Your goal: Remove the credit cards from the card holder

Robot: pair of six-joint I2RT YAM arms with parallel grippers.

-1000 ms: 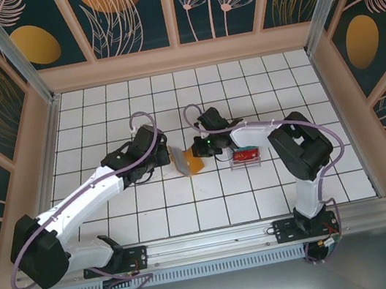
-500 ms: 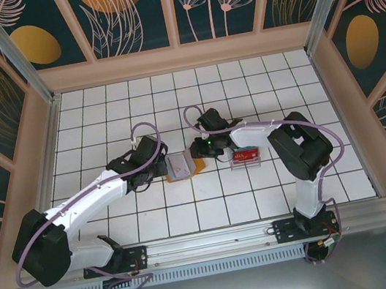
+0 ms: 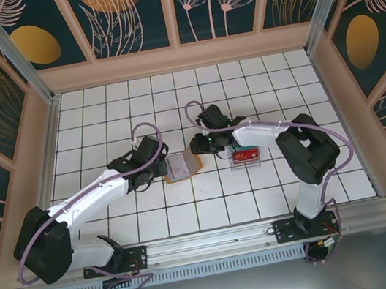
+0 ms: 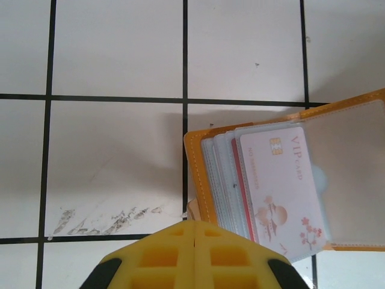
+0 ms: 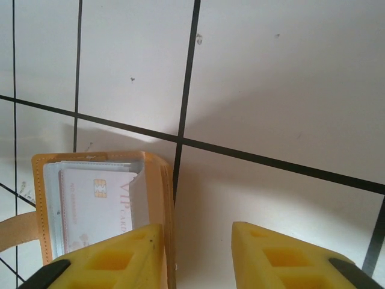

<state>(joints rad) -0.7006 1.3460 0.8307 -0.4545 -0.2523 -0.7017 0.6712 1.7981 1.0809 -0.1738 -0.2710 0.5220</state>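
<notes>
The card holder's open cover tilts up from the tiles, so my left gripper will retake the strap side [image 4: 195, 209] while my right gripper presses the cover down.
The tan-orange card holder [image 3: 191, 161] lies open on the white tiles between my two grippers. Its clear pockets hold credit cards: a white VIP card [image 4: 280, 180] on top, with a reddish edge [image 4: 239, 186] and grey ones [image 4: 219, 180] fanned beside it. My left gripper [image 3: 160, 168] is shut at the holder's left edge; in the left wrist view its tip [image 4: 195, 224] pinches a tan tab there. My right gripper [image 3: 199, 147] is open at the holder's right side. In the right wrist view [image 5: 195, 241] its left finger overlaps the orange edge [image 5: 157, 186], and bare tile lies between the fingers.
A small clear plastic box [image 3: 246, 156] with red contents sits just right of the right gripper. The tiled floor is walled by wooden panels [image 3: 178, 58] on three sides, with bare tiles in front of and behind the holder.
The right gripper has opened and let go of the holder. The holder went from standing tilted between the grippers to lying open with its right cover still raised. The left gripper stayed shut.
</notes>
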